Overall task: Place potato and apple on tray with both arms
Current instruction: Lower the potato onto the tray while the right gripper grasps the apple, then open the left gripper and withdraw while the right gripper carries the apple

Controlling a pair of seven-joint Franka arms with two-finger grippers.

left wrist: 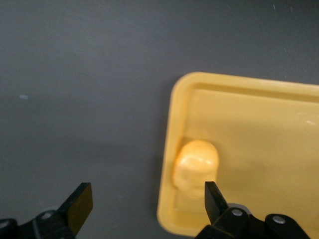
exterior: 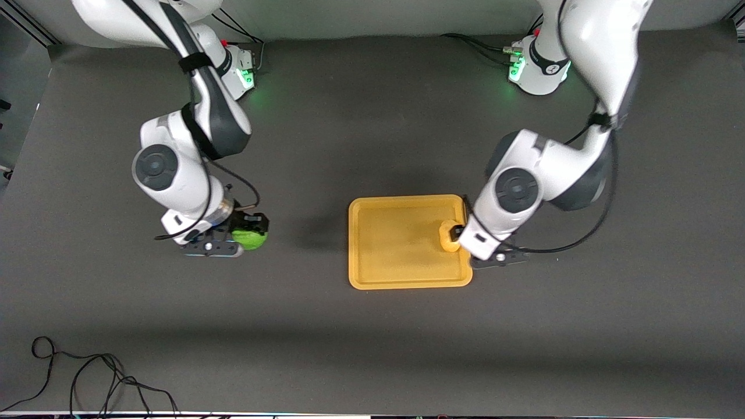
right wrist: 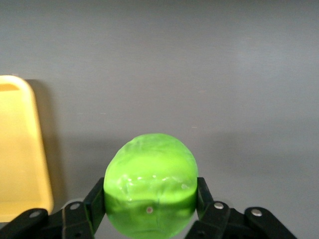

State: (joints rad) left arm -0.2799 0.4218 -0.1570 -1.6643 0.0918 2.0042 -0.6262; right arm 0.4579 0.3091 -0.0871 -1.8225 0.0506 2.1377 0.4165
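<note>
I should use my right gripper to set the green apple, still over the bare table, down close to the middle of the orange-yellow tray, beside the potato [exterior: 403,237].
The yellow-tan potato [exterior: 448,235] lies on the orange-yellow tray [exterior: 396,273], against the rim at the left arm's end. It also shows in the left wrist view [left wrist: 195,164] on the tray [left wrist: 259,129]. My left gripper [left wrist: 147,201] is open and empty over that tray edge, beside the potato. My right gripper [exterior: 244,233] is shut on the green apple [exterior: 250,238] over the bare table toward the right arm's end, apart from the tray. In the right wrist view the apple [right wrist: 149,186] sits between the fingers, with the tray's edge [right wrist: 20,149] farther off.
The table is a dark grey mat. A black cable [exterior: 87,378] lies coiled near the front edge at the right arm's end. Both arm bases stand along the back edge.
</note>
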